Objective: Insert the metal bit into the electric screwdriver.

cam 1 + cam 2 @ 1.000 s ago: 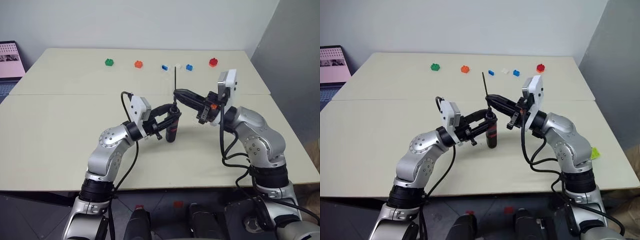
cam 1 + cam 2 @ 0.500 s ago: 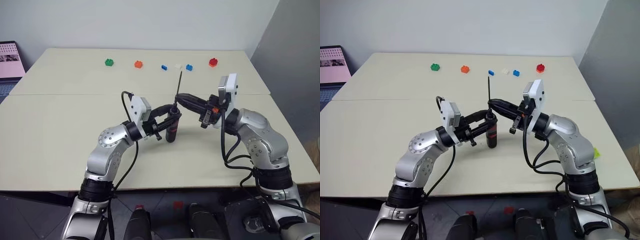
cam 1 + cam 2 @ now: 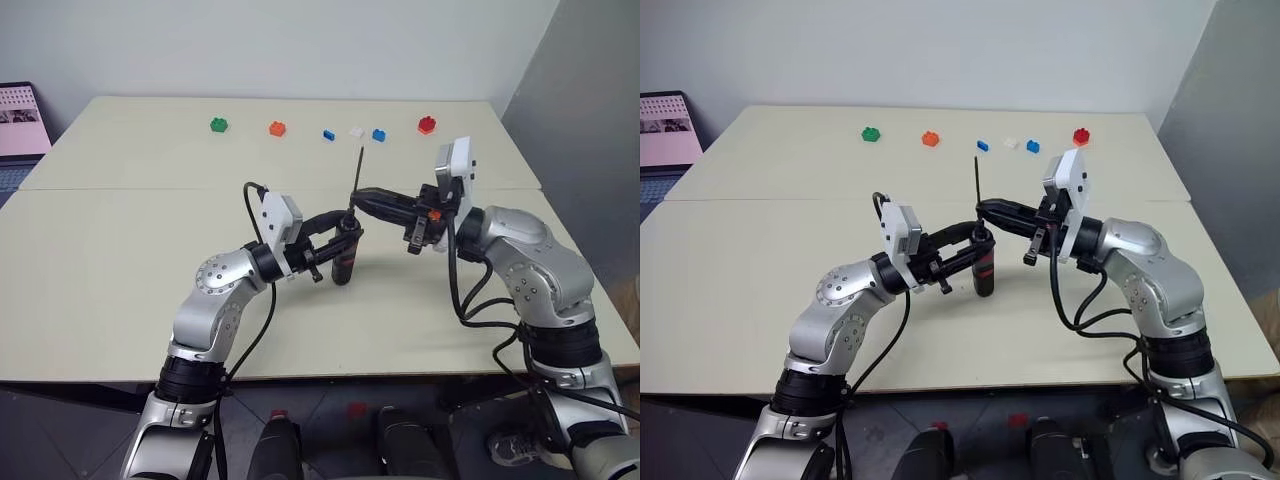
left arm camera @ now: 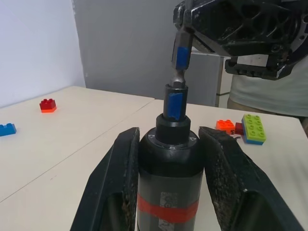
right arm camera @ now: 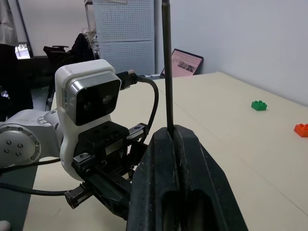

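The electric screwdriver will go down flat from my left gripper onto the bare table just this side of the seam (image 3: 342,244).
The electric screwdriver (image 3: 342,258), black with a red band, stands upright above the table with my left gripper (image 3: 346,233) shut on its body. The left wrist view has its blue collar (image 4: 173,103) pointing up between my fingers (image 4: 124,169). My right gripper (image 3: 358,197) reaches in level from the right, shut on the metal bit (image 3: 358,170). The thin rod (image 5: 167,62) rises almost vertically from those fingertips. Its thicker blue-banded lower end (image 4: 181,54) comes down onto the mouth of the collar; how deep it sits I cannot tell.
Several small bricks line the far side of the table (image 3: 120,250): green (image 3: 218,124), orange (image 3: 277,128), blue (image 3: 329,134), white (image 3: 356,132), blue (image 3: 378,134), red (image 3: 426,125). A screen (image 3: 20,120) stands beyond the left edge.
My right arm swung its elbow outward and the gripper turned more level. The bit dropped a little and now stands closer over the screwdriver's tip. The left gripper and screwdriver stayed put.
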You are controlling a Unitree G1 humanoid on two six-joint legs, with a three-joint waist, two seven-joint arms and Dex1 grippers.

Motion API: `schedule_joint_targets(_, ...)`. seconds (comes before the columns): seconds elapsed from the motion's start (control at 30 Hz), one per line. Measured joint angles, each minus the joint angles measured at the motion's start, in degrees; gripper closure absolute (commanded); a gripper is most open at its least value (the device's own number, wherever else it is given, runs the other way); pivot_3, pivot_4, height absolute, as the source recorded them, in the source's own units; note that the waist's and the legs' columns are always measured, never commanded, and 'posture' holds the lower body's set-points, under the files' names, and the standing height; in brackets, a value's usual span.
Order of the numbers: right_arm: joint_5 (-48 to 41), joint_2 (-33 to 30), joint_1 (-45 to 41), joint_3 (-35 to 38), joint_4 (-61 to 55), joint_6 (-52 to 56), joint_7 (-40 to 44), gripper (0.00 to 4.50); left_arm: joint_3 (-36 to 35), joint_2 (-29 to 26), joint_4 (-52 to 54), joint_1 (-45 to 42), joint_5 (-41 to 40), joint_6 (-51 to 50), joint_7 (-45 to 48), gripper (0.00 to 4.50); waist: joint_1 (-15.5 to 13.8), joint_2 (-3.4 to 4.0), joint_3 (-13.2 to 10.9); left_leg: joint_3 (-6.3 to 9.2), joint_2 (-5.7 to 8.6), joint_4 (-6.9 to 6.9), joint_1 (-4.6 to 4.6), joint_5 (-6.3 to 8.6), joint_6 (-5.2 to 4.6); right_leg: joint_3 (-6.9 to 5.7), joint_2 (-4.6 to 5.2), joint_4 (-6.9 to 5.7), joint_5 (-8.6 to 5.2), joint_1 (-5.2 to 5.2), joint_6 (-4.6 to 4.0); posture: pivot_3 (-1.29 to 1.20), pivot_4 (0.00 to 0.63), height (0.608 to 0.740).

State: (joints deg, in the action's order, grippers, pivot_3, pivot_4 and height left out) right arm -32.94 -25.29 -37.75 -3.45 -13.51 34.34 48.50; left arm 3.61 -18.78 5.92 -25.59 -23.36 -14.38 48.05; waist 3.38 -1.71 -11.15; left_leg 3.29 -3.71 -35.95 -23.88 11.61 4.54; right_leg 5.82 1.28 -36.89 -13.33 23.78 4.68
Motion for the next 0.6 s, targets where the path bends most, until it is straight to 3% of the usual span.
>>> schedule_joint_targets(0.5,-0.78,0.16,0.25,-0.9,0.41,3.76,0.01,0.97,0.25,0.04,-0.81,-0.88,-0.01,0.06,0.04,2.93,0.01,-0.01,-0.01,-0.02,0.0,0.06,-0.06,0.0,0.0,0.02,0.0,0.0,-0.01,0.11,-0.01,0.0,0.15,0.74)
schedule_joint_targets(0.6,-1.9,0.12,0.17,0.09,0.37,4.17,-0.13,0.96,0.35,0.03,-0.81,-0.91,-0.02,0.08,0.04,2.93,0.0,-0.01,-0.01,-0.02,0.0,0.06,-0.06,0.0,0.0,0.02,0.0,0.01,-0.01,0.1,-0.01,0.0,0.15,0.74)
